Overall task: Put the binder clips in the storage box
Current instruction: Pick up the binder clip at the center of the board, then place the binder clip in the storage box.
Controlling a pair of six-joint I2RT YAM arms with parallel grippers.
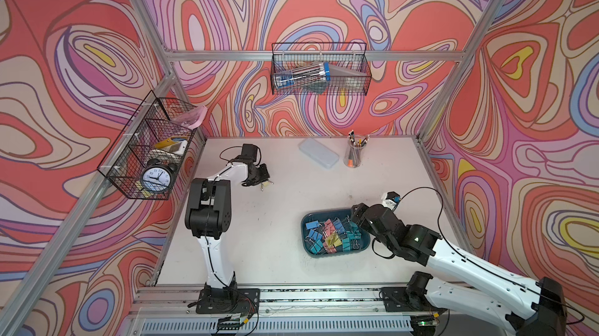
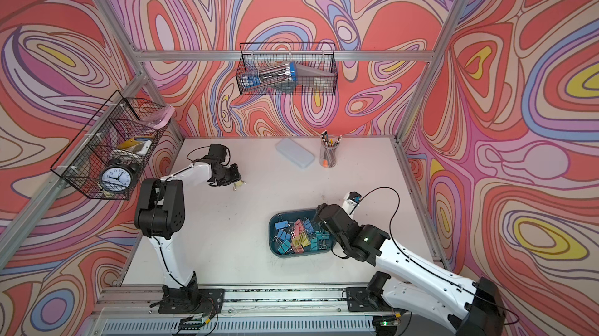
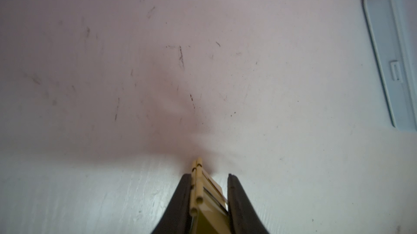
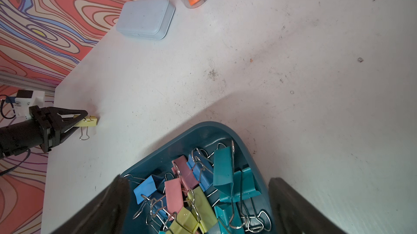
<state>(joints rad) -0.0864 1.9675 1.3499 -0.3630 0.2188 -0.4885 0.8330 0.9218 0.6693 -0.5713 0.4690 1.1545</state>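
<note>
Next, I release the yellow binder clip with my left gripper beside the teal clip in the storage box point(image 1: 320, 243), in front of the blue clips.
A yellow binder clip point(image 1: 266, 184) point(image 4: 89, 121) lies at table level at the back left, between the black fingers of my left gripper point(image 3: 208, 176) point(image 1: 263, 181). In the left wrist view the jaws stand narrow and press the clip's point(image 3: 203, 190) sides. One silver wire handle hangs loose below it. The dark teal storage box point(image 1: 324, 212) point(image 2: 285, 214) point(image 4: 203, 125) sits at the middle right with several blue, pink, yellow and teal binder clips point(image 1: 330, 234) point(image 4: 194, 190) heaped inside. My right gripper point(image 4: 198, 183) point(image 1: 358, 217) hovers over the box's right end, wide open and holding nothing.
A pale lidded case point(image 1: 318, 153) point(image 3: 394, 52) point(image 4: 146, 18) and a clear pencil cup point(image 1: 355, 154) stand at the back of the table. Wire baskets hang on the left wall point(image 1: 149, 146) and the back wall point(image 1: 321, 70). Aluminium posts frame the table's corners.
</note>
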